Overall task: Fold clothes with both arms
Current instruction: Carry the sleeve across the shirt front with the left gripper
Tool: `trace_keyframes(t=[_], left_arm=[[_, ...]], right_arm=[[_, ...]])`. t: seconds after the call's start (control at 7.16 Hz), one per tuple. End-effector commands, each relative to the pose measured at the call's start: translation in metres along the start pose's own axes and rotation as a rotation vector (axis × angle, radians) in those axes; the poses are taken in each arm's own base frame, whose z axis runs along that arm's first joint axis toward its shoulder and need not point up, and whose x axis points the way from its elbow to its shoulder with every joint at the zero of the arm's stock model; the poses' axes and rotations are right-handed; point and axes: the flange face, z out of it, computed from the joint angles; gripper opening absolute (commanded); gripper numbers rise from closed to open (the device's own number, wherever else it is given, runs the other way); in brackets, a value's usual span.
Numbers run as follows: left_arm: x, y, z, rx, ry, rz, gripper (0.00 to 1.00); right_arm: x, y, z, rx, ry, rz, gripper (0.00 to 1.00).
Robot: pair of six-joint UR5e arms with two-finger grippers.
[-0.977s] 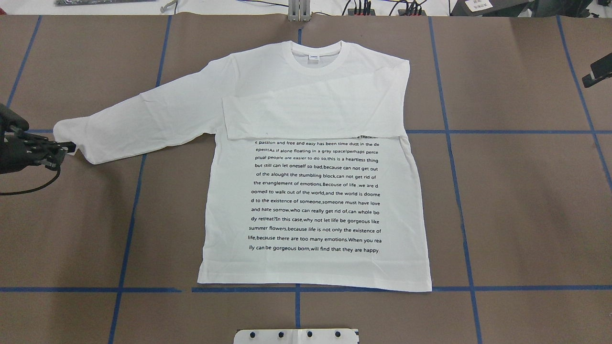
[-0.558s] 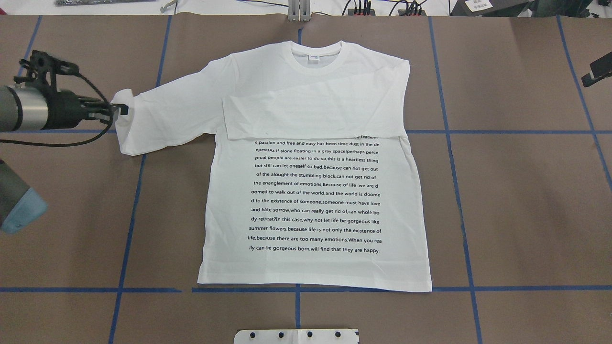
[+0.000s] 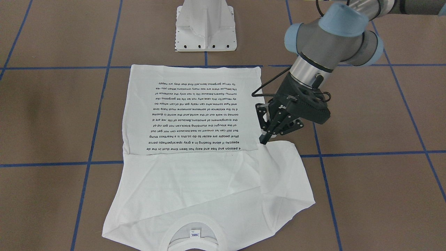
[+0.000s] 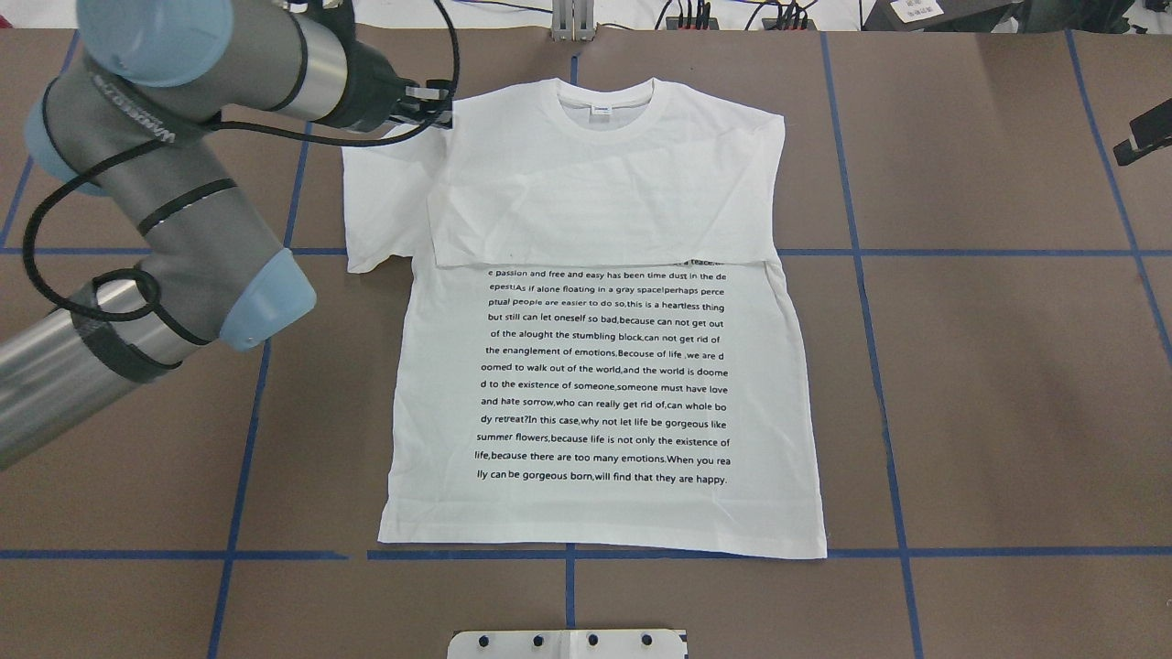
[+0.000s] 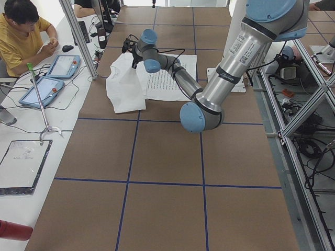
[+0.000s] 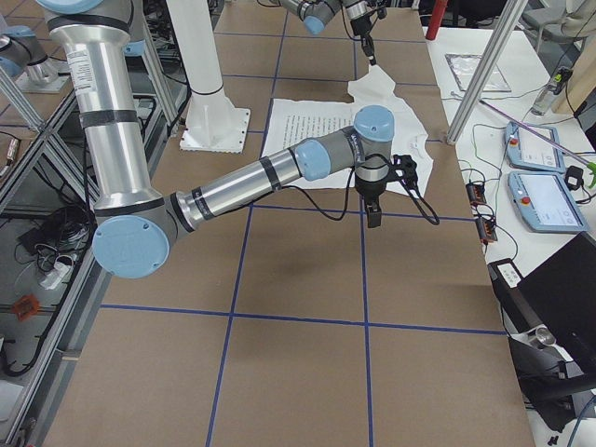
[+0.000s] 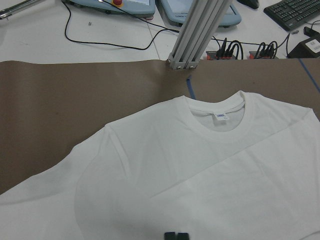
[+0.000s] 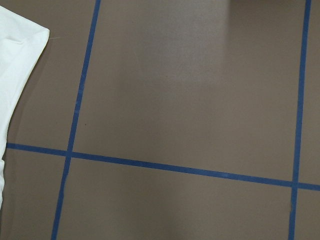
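My left gripper will release the sleeve cuff on the black text [image 3: 169,122], close to the ends of the text's middle lines. The cuff is now held at the shirt's side edge, near the starts of the text's upper lines.
The white long-sleeved T-shirt [image 4: 604,403] lies flat, text side up, neck at the far side. One sleeve is folded across its chest [image 4: 595,220]. My left gripper [image 4: 447,108] is shut on the cuff of the other sleeve [image 4: 385,201] and holds it raised over the shirt's shoulder. The front view shows the same gripper [image 3: 264,140] pinching that sleeve [image 3: 285,174]. In the left wrist view the fingertips [image 7: 176,235] hang above the shirt [image 7: 215,170]. My right gripper [image 6: 373,216] hovers over bare table beside the shirt's right edge [image 8: 15,55]; I cannot tell whether it is open or shut.
The white pedestal base [image 3: 205,31] stands at the near table edge behind the shirt's hem. Blue tape lines [image 4: 879,366] grid the brown table. An aluminium post [image 4: 572,23] and cables sit beyond the collar. A seated person [image 5: 21,31] is at the side bench with teach pendants [image 5: 63,65].
My left gripper has carried the sleeve cuff from the table's far left up and inward to the shirt's shoulder, doubling the sleeve over. The right arm has not moved.
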Motion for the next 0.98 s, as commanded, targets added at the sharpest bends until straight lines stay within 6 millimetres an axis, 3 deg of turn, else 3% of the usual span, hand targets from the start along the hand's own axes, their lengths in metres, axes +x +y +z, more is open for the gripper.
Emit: trace_keyframes(t=[0.0, 0.28, 0.56, 0.7, 0.84], left_arm=[[0.087, 0.015, 0.024, -0.001, 0.038, -0.108, 0.00], [0.146, 0.056, 0.080, -0.001, 0.016, -0.112, 0.00], [0.177, 0.131, 0.115, -0.032, -0.001, -0.074, 0.00], [0.202, 0.166, 0.133, -0.045, -0.007, -0.059, 0.00], [0.217, 0.185, 0.151, -0.047, 0.032, -0.053, 0.00]], right_arm=[[0.001, 0.000, 0.001, -0.002, 0.000, 0.002, 1.00], [0.002, 0.000, 0.002, -0.004, 0.001, 0.004, 1.00], [0.003, 0.001, 0.003, -0.006, 0.003, 0.006, 1.00], [0.003, 0.001, 0.003, -0.006, 0.003, 0.006, 1.00], [0.003, 0.001, 0.003, -0.006, 0.003, 0.006, 1.00]])
